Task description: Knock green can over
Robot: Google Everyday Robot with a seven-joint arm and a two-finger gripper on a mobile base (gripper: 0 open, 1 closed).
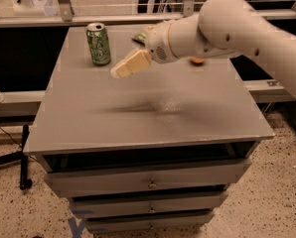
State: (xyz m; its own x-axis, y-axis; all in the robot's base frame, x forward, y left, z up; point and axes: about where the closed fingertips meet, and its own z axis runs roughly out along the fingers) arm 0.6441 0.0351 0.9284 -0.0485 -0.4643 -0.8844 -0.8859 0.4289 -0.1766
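Observation:
The robot's gripper will next move to the green can's middle point(100, 47) and close there, because the can will be lifted and tilted.
The green can point(98, 44) stands upright on the grey table point(138, 125) near its back left corner. It has mottled green and white print and a silver top. My gripper point(122, 70) hangs above the table just right of the can and a little nearer to me, with a small gap between them. Its tan fingers point(133, 63) point left and down toward the can and lie together, holding nothing. The white arm reaches in from the upper right.
A green snack bag point(139, 36) lies at the back of the table, partly hidden by the arm. An orange object point(197, 60) peeks out under the arm at the right. Drawers point(150, 180) sit below the tabletop. A black stand point(24, 157) is at the left on the floor.

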